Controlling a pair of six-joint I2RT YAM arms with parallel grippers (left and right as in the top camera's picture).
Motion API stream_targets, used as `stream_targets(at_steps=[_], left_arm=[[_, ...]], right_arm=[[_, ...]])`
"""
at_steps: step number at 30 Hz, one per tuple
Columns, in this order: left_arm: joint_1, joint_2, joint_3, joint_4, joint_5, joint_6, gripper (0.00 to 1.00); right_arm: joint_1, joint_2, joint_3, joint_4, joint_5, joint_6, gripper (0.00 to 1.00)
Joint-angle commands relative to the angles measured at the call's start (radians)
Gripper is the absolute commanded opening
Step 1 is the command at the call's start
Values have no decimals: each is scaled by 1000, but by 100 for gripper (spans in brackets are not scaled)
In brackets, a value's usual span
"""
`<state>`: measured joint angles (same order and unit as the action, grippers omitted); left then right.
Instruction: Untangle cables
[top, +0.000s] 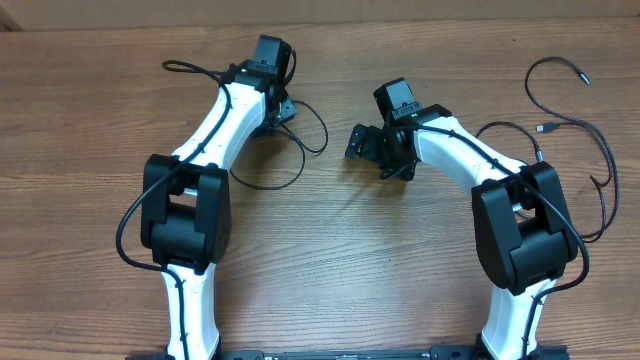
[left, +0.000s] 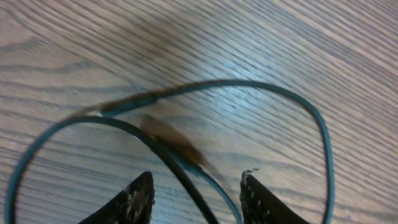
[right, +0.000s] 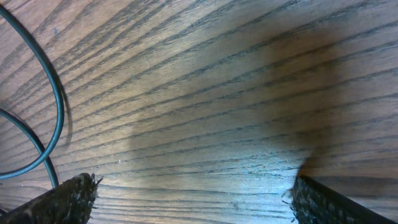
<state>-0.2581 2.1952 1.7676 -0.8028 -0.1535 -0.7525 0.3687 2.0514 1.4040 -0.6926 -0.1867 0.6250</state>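
Note:
Two strands of cable cross between my left gripper's open fingers, so it should next close on only the upper piece (left: 191, 188) and lift it clear of the lower one.
One thin black cable (top: 322, 135) lies in loose loops beside my left gripper (top: 278, 112), running right and then down across the wood. In the left wrist view the cable (left: 249, 84) curves in a wide loop, and two of its strands cross between the fingertips (left: 142, 198). My left gripper (left: 198, 199) stands partly open around those strands, with gaps on both sides. A second cable (top: 560, 125) with small plugs sprawls at the far right. My right gripper (top: 378, 155) (right: 196, 199) is open wide over bare wood, with a cable (right: 57, 106) off to its left.
The wooden table (top: 400, 260) runs under everything. Both white and black arms reach in from the front edge, each carrying its own thicker black lead (top: 130, 215).

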Motion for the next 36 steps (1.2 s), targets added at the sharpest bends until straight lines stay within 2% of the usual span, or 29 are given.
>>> stream_targets(at_steps=[1, 3, 9, 14, 16, 19, 22, 25, 36], left_arm=[[18, 9, -13, -8, -9, 8, 45], [18, 9, -13, -12, -6, 9, 43], [20, 9, -15, -12, -5, 11, 24], [22, 9, -55, -6, -6, -80, 15], [22, 9, -60, -7, -6, -82, 4], [23, 9, -59, -6, -6, -81, 4], [23, 7, -43, -4, -6, 3, 4], [23, -6, 8, -45, -7, 159, 4], [20, -122, 295, -201, 21, 462, 4]], right_arm=[[3, 31, -42, -1, -17, 3, 100], [3, 31, -42, -1, -17, 3, 100], [3, 31, -42, 0, -17, 3, 100], [3, 31, -42, 0, -17, 3, 100], [3, 31, -42, 0, -17, 3, 100], [3, 31, -42, 0, -17, 3, 100], [3, 31, -42, -1, -16, -1, 100], [3, 31, -42, 0, -16, -1, 100], [3, 31, -42, 0, -16, 0, 100]])
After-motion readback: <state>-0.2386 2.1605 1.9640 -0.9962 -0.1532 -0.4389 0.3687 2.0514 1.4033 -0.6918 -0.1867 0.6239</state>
